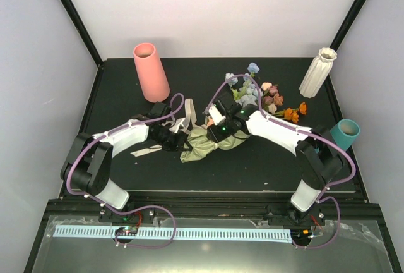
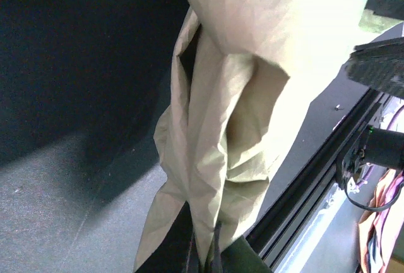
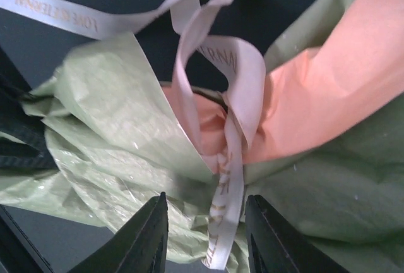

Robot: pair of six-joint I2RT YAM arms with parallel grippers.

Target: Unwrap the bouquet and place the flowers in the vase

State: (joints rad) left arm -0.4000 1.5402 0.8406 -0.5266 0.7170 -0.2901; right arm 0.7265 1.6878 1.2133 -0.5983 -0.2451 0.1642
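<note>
The crumpled ribbon cinches the bunched paper, so the robot's right gripper will pinch the ribbon's front part (image 3: 220, 241) and work it loose while the left gripper holds the paper.
The bouquet lies in the middle of the table, its flowers (image 1: 268, 99) fanned toward the back right and its olive-green paper (image 1: 201, 145) bunched at the front. My left gripper (image 1: 175, 138) is shut on a fold of that paper (image 2: 221, 146), pinched between its fingertips (image 2: 214, 257). My right gripper (image 1: 218, 127) hovers open over the wrap's green paper (image 3: 315, 96). A pale printed ribbon (image 3: 226, 213) hangs loose between its fingers (image 3: 148, 238), touching neither. The ribbed white vase (image 1: 317, 71) stands upright at the back right.
A smooth pink vase (image 1: 150, 71) stands at the back left and a teal cylinder vase (image 1: 345, 133) at the right edge. Loose ribbon ends (image 1: 146, 151) trail on the black mat beside the left arm. The table's front rail (image 2: 315, 178) runs in front of the paper.
</note>
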